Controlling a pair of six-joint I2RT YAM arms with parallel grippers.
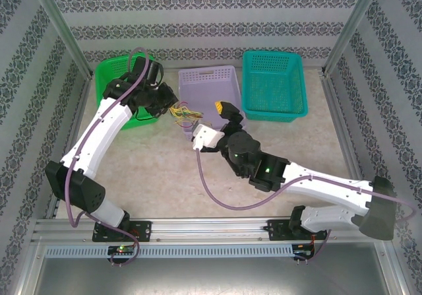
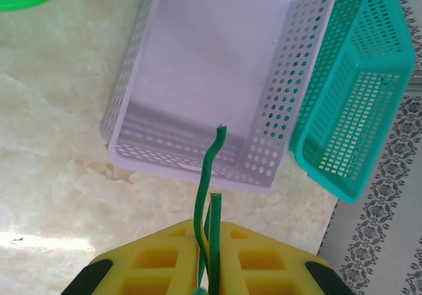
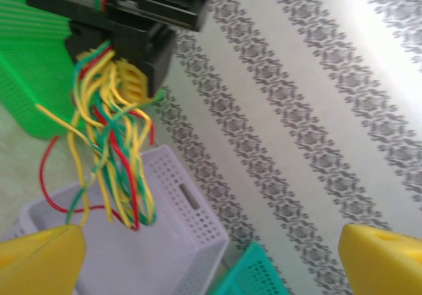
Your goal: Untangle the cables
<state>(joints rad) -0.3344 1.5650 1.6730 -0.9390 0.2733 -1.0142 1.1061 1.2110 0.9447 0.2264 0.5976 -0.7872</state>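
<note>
My left gripper is holding the cables, which hang crossed in a clump, so next my right gripper takes the clump's lower end [image 3: 135, 206] before my left gripper changes its hold.
The cables [image 1: 181, 113] are a tangled bunch of thin yellow, green and red wires hanging over the near left corner of the lilac basket [image 1: 210, 84]. My left gripper [image 1: 171, 103] is shut on the top of the bunch. In the left wrist view its yellow fingers [image 2: 151, 262] pinch green cable ends [image 2: 206, 169] that stick out past the left gripper [image 2: 210, 242]. In the right wrist view the cable bundle [image 3: 112, 150] dangles from the left gripper's yellow fingers [image 3: 128, 80]. My right gripper [image 3: 211, 268] is open wide and holds nothing. In the top view the right gripper [image 1: 212, 118] is just right of the bunch.
A green basket [image 1: 115, 77] stands behind the left arm and a teal basket [image 1: 273, 84] to the right of the lilac one. The lilac basket [image 2: 217, 77] holds nothing inside. Metal frame posts and patterned walls close in the table.
</note>
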